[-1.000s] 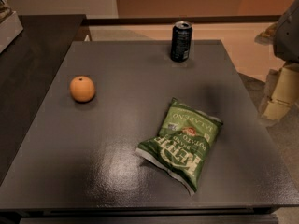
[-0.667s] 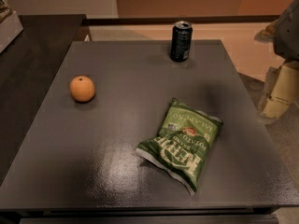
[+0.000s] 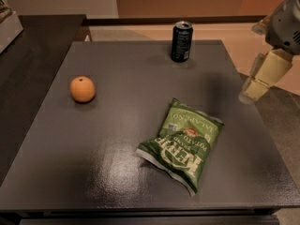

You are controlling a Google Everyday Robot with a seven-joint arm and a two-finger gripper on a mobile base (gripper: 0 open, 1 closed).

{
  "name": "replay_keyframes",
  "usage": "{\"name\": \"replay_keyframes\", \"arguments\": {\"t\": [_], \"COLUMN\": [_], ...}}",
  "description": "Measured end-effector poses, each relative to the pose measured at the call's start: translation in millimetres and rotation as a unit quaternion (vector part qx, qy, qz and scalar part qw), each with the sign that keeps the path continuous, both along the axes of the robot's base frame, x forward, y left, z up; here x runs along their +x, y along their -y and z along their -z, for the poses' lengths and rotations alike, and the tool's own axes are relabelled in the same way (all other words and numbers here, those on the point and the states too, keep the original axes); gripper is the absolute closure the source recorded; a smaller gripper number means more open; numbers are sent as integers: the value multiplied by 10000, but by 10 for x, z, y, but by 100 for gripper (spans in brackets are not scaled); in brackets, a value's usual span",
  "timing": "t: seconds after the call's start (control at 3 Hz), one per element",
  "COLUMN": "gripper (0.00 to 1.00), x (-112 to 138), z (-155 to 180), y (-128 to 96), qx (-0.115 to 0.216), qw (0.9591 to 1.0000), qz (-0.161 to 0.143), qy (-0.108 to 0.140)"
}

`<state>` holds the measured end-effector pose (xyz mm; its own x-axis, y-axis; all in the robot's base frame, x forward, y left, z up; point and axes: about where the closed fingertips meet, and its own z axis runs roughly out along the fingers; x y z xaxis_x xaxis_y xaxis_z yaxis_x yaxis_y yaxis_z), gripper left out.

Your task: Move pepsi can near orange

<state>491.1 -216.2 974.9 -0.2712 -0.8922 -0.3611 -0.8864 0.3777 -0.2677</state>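
The robot's gripper needs to next take hold of the upper half (image 3: 182, 33) of the pepsi can, just below the can's silver top.
The pepsi can (image 3: 181, 41), black with a silver top, stands upright at the far edge of the dark grey table (image 3: 117, 125), right of centre. The orange (image 3: 82, 89) sits on the table's left side, well apart from the can. My gripper (image 3: 253, 90) hangs on the beige and grey arm at the right edge of the view, over the table's right edge. It is to the right of the can and nearer than it, touching nothing.
A green chip bag (image 3: 183, 144) lies flat on the table's near right part, between the gripper and the orange. A dark counter (image 3: 33, 46) adjoins the table on the left. Tan floor lies beyond the far and right edges.
The gripper has moved left and slightly up, from beside the table to over its right edge. The can, orange and chip bag have not moved.
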Motion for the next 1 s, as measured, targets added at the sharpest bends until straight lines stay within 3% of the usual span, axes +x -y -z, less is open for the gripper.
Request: {"name": "replay_keyframes", "arguments": {"t": [1.0], "gripper": [0], "x": [1111], "z": [237], "y": [-141], "qx": [898], "qw": [9941], "qz": [452], "qy": [412]}}
